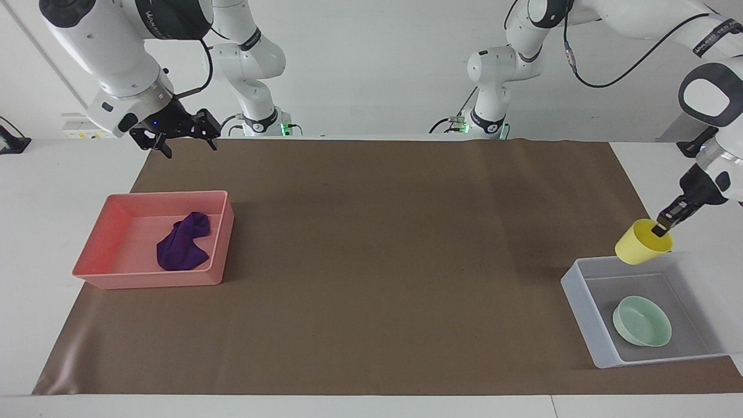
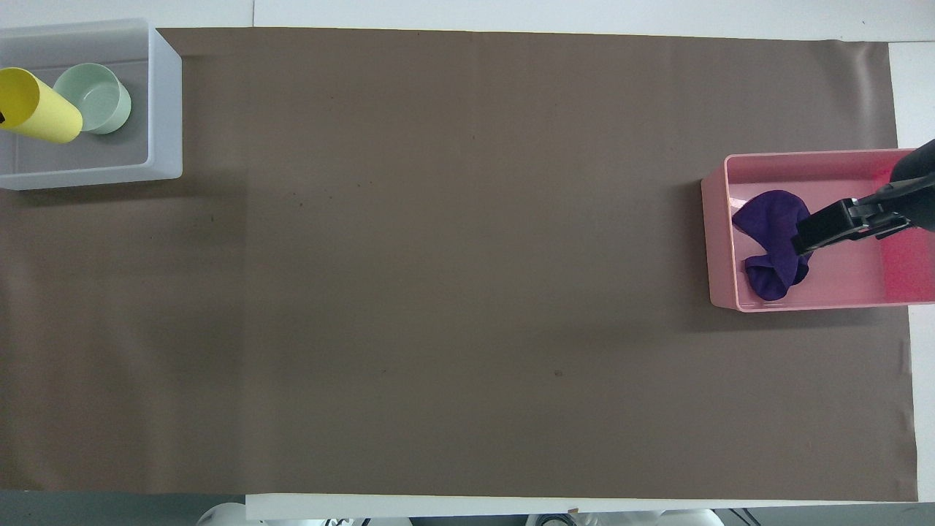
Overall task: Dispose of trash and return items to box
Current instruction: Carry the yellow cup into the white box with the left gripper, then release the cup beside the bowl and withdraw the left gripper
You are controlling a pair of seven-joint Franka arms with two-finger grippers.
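Next, I let go of the yellow cup with my left gripper inside the mint-green bowl (image 2: 84, 105) in the translucent box.
My left gripper (image 1: 660, 229) is shut on the rim of the yellow cup (image 1: 640, 244) and holds it tilted in the air over the translucent box (image 1: 585, 316). In the overhead view the cup (image 2: 38, 108) hangs over the box (image 2: 166, 109) beside the mint-green bowl (image 2: 96, 86). The bowl (image 1: 641, 321) rests on the box floor. The purple rag (image 1: 183, 244) lies bunched in the pink tray (image 1: 145, 280). My right gripper (image 1: 183, 141) is open and empty, raised high over the tray's edge; seen from overhead it (image 2: 829, 228) covers part of the rag (image 2: 767, 237).
The pink tray (image 2: 719, 241) sits at the right arm's end of the brown mat (image 1: 371, 261), the box at the left arm's end. Bare mat lies between them. White table surrounds the mat.
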